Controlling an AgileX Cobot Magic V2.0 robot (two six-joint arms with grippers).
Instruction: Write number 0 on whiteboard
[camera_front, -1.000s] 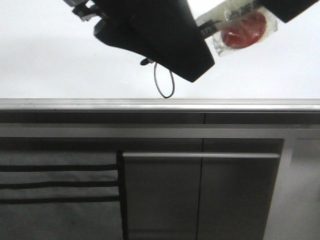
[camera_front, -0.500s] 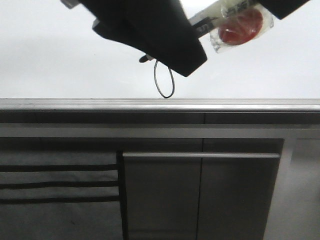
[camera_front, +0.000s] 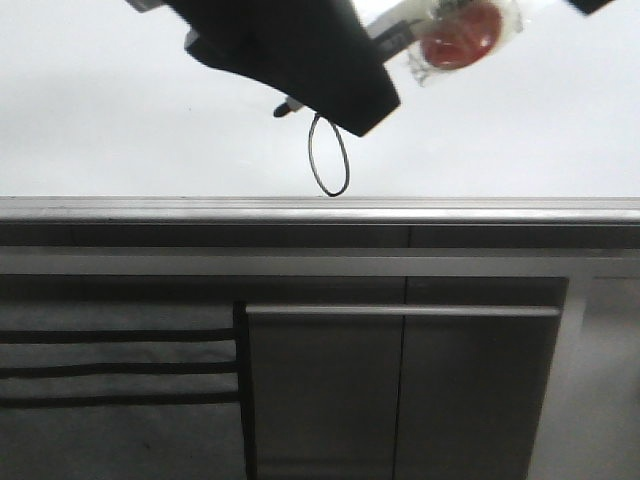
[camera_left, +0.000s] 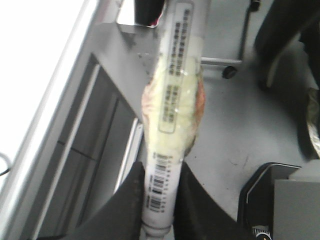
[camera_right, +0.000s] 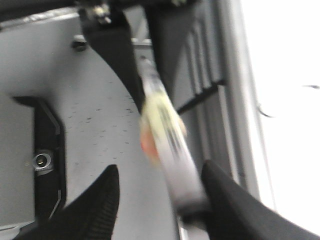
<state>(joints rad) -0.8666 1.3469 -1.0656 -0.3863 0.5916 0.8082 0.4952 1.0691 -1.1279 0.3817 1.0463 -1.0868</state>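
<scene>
The white marker is in my left gripper. Next, I let go of it on the bare whiteboard (camera_front: 142, 66) beside the 0, towards the side with the black straps.
The number 0 (camera_front: 328, 156), a thin black tall oval, stands on the whiteboard (camera_front: 120, 130) just above its grey metal edge (camera_front: 320, 208). My left gripper (camera_front: 300, 60) hangs over the board above the 0 and is shut on a white marker (camera_front: 412, 47) with a red, tape-wrapped lump (camera_front: 458, 42). The marker's dark tip (camera_front: 285, 107) is up and left of the 0's top. In the left wrist view the gripper (camera_left: 161, 170) clamps the barcoded marker barrel (camera_left: 175, 90). My right gripper (camera_right: 160, 167) is open around the blurred far end of the marker (camera_right: 170, 145).
Dark grey cabinet panels (camera_front: 400, 390) and a metal rail (camera_front: 400, 311) lie below the board's edge. Black straps (camera_front: 110, 367) cross the lower left. The wrist views show grey floor (camera_left: 235, 130) and a black base (camera_right: 45, 160) beside the board.
My left gripper and the marker have moved up and slightly left, uncovering the top of the 0. The right gripper has slid up, almost out of the front view.
</scene>
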